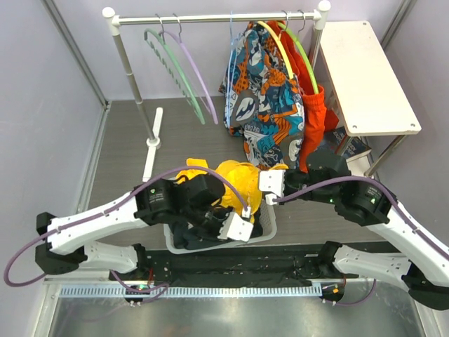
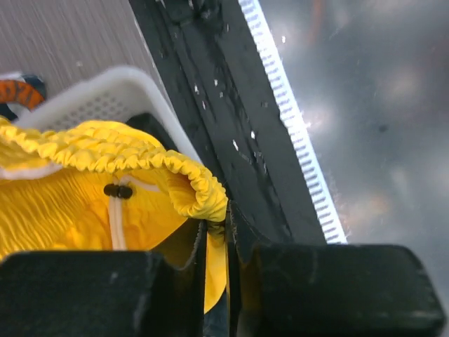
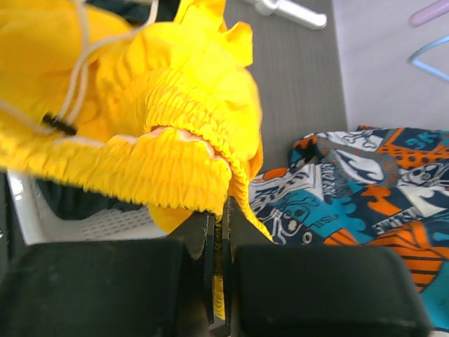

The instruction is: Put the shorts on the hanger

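Note:
The left gripper holds the waistband of the shorts over the basket's near rim, which leaves the shorts bunched, so next the left gripper takes the waistband's far side (image 1: 236,168) and stretches it.
The bright yellow shorts (image 1: 235,179) are bunched up just above the white laundry basket (image 1: 265,229). My left gripper (image 1: 214,210) is shut on their elastic waistband (image 2: 200,193) over the basket's near rim (image 2: 105,88). From the right, my right gripper (image 1: 256,188) is shut on another stretch of the waistband (image 3: 182,168). The white drawstring (image 2: 116,221) hangs between the two grips. The thin light-blue hanger (image 1: 230,70) hangs on the rail, its hook over the bar, against the patterned shorts; an edge of this hanger (image 3: 429,60) shows in the right wrist view.
On the clothes rail (image 1: 217,17) hang a mint-green hanger (image 1: 168,67), a lilac hanger (image 1: 198,74), orange-and-teal patterned shorts (image 1: 270,102) and a red-orange garment (image 1: 317,116). A white shelf (image 1: 365,77) stands at the right. Dark clothes (image 1: 193,235) lie in the basket.

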Robot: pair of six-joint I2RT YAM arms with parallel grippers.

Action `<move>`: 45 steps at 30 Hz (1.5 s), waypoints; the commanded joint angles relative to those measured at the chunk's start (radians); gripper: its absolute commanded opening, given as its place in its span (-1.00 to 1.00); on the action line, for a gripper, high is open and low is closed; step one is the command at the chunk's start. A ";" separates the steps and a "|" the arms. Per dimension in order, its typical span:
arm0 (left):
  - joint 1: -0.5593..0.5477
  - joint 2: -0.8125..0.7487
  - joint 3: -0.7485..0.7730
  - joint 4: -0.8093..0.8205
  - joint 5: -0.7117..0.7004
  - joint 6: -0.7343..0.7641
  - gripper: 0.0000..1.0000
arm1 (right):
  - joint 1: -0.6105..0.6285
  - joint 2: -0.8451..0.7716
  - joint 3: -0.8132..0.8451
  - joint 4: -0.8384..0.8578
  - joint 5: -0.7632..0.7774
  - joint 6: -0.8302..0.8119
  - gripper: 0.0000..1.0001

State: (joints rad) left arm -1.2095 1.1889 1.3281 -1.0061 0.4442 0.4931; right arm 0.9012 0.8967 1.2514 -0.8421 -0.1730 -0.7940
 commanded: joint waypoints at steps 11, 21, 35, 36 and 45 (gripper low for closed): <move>0.117 -0.113 0.212 0.060 -0.173 -0.112 0.40 | 0.004 -0.103 -0.033 0.368 -0.057 -0.033 -0.84; 0.238 -0.097 0.183 0.225 -0.305 -0.256 0.67 | 0.004 -0.107 -0.050 0.318 -0.187 -0.149 -0.84; 0.136 0.153 0.283 0.193 -0.398 -0.410 0.52 | 0.004 -0.081 -0.015 0.242 -0.224 -0.186 -0.98; 0.136 0.161 0.281 0.160 -0.423 -0.403 0.47 | 0.004 -0.082 -0.012 0.239 -0.223 -0.189 -0.98; 0.254 0.020 0.148 0.064 -0.624 -0.349 -0.23 | 0.002 -0.123 -0.049 0.130 -0.209 -0.270 -0.98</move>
State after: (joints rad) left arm -1.0298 1.3071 1.4921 -0.8749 -0.0853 0.1177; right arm 0.9024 0.8108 1.1946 -0.6945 -0.3702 -0.9997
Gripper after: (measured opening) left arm 0.407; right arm 0.087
